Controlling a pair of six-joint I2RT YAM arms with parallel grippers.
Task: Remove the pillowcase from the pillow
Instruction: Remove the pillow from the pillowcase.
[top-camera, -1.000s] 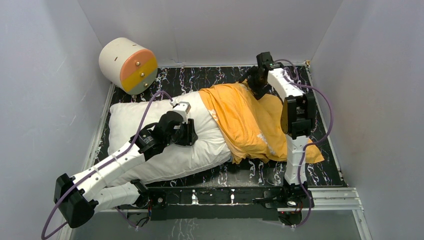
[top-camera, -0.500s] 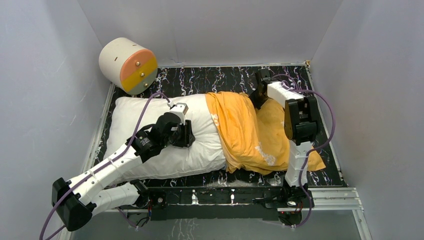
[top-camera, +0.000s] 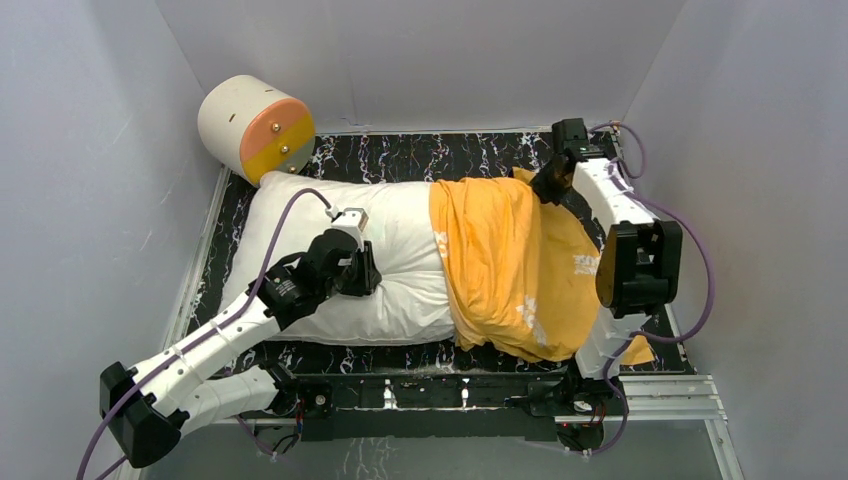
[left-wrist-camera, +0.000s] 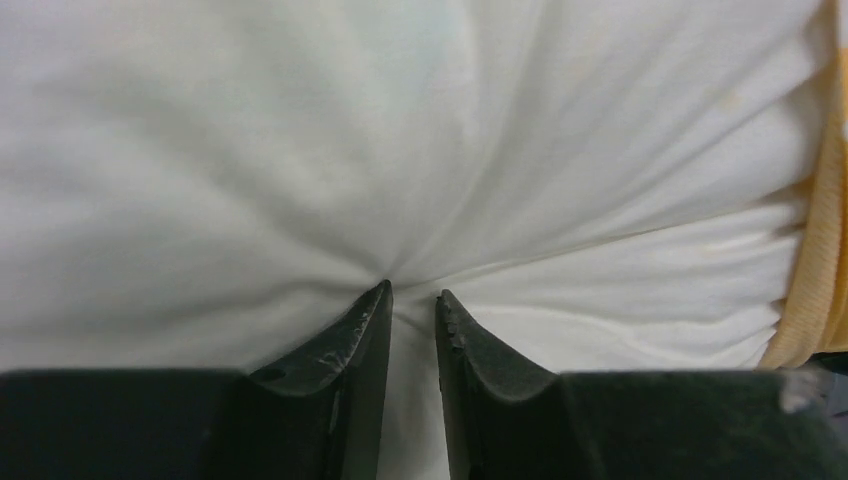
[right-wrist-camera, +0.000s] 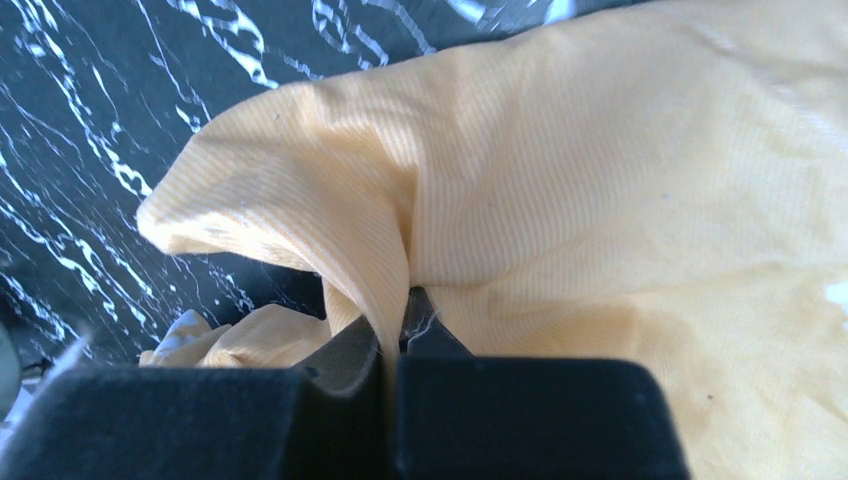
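Observation:
Next, I release the pillowcase fold with my right gripper over the pillowcase itself, close to its far edge.
The white pillow (top-camera: 300, 235) lies across the table, its left half bare. Orange-yellow pillowcase (top-camera: 515, 260) covers its right half, bunched, with a corner spilling past the front right. My left gripper (top-camera: 360, 278) presses on the bare pillow near its middle. In the left wrist view the left gripper (left-wrist-camera: 413, 292) has its jaws nearly together, pinching a pucker of white pillow (left-wrist-camera: 400, 130) fabric; the pillowcase (left-wrist-camera: 825, 250) edge shows at the right. My right gripper (top-camera: 548, 185) sits at the case's far right corner. Up close the right gripper (right-wrist-camera: 395, 315) is shut on a fold of pillowcase (right-wrist-camera: 600, 200).
A cream cylinder (top-camera: 255, 130) with an orange-yellow end leans in the back left corner. The black marbled table (top-camera: 420, 155) is boxed in by white walls on three sides. The table (right-wrist-camera: 100, 100) shows bare beyond the held fold.
My right gripper shut on the pillowcase and pulled it right, with about as much pillow bare as before. The pillow swung to lie more level. My left jaws narrowed on the pillow fabric.

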